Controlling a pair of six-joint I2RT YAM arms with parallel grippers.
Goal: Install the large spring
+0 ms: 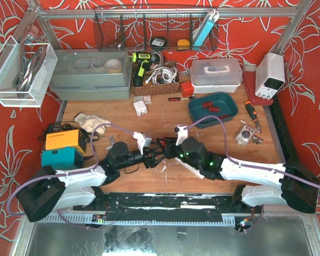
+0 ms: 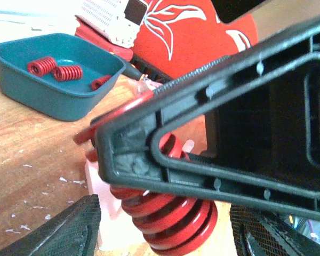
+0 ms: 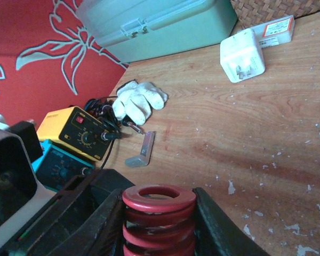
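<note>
The large red spring will go down upright on the far corner of the pale white block (image 1: pixel 191 144), where I need to set it with my right gripper.
The large red spring (image 3: pixel 159 198) stands upright between the black fingers (image 3: pixel 104 220) of my right gripper (image 3: pixel 159 209), which is shut on it. In the left wrist view the same spring (image 2: pixel 173 216) hangs under the right gripper's black finger (image 2: pixel 218 133), over a pale white block (image 2: pixel 104 208). My left gripper (image 2: pixel 165 237) is open around the spring's lower coils, with a gap on each side. In the top view both grippers meet at the table's middle, left (image 1: pixel 149 154) and right (image 1: pixel 165 151).
A teal tray (image 1: pixel 202 124) with small red springs (image 2: pixel 53 68) sits at the back right. At the left are a yellow device (image 1: pixel 64 140), a teal device (image 1: pixel 57 157) and white gloves (image 3: pixel 141 101). A white adapter (image 3: pixel 242 53), grey bracket (image 3: pixel 141 154) and green toolbox (image 1: pixel 90 74) lie beyond.
</note>
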